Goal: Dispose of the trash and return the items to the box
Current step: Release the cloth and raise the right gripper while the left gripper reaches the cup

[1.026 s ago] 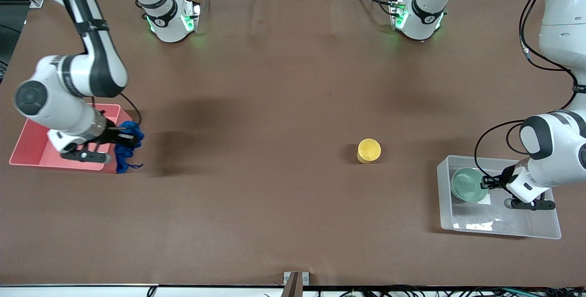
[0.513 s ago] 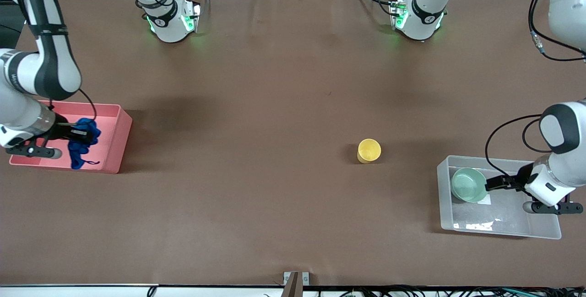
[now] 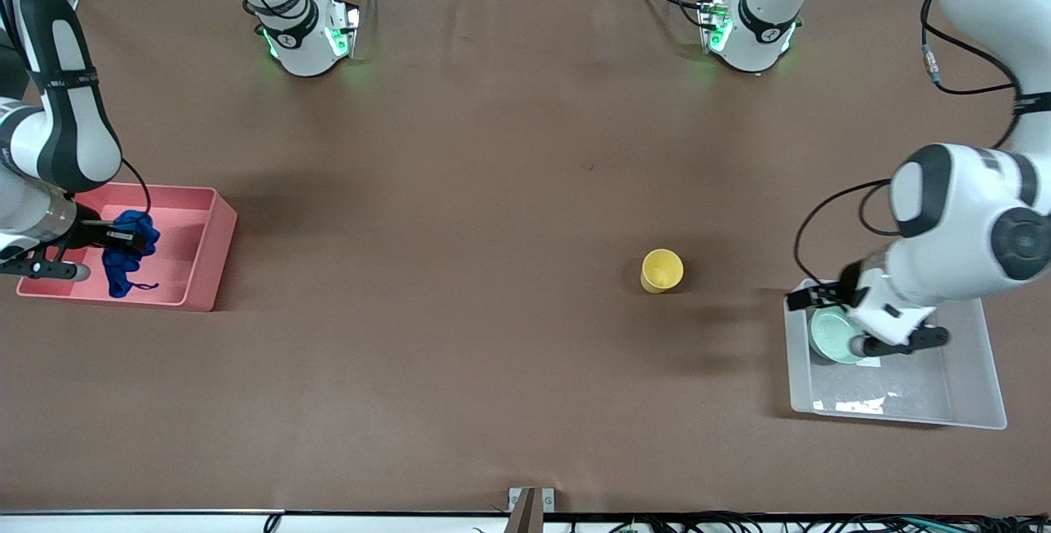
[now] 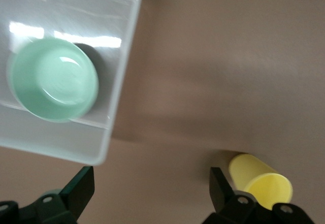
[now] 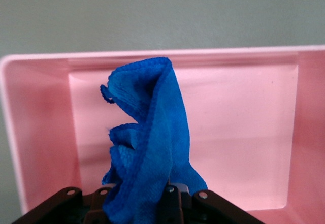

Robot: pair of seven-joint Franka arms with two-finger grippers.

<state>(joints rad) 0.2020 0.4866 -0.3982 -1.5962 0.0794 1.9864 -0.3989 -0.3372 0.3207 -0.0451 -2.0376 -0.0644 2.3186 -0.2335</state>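
Observation:
The yellow cup is next for my left gripper, which should go to it and close on the cup's rim (image 3: pixel 681 267) (image 4: pixel 247 189), on the side facing the clear box.
The blue cloth (image 3: pixel 127 247) hangs from my right gripper (image 3: pixel 123 241), which is shut on it over the inside of the pink bin (image 3: pixel 205 225). In the right wrist view the cloth (image 5: pixel 147 142) drapes from the right gripper (image 5: pixel 170 203) above the pink floor (image 5: pixel 244 132). The mint-green bowl (image 3: pixel 829 336) lies in the clear box (image 3: pixel 977 410). My left gripper (image 3: pixel 800 300) is open and empty over the box's edge toward the yellow cup (image 3: pixel 662 270). The left wrist view shows the bowl (image 4: pixel 53 79), the box wall (image 4: pixel 122 82), the cup (image 4: pixel 261 183) and the open left gripper (image 4: pixel 152 193).
The two arm bases (image 3: pixel 308 32) (image 3: pixel 751 28) stand at the table's edge farthest from the front camera. The brown table (image 3: pixel 493 188) stretches between the pink bin and the cup.
My right gripper carried the blue cloth from the pink bin's rim to over its inside. My left gripper left the bowl in the box and moved over it to the box's cup-side edge.

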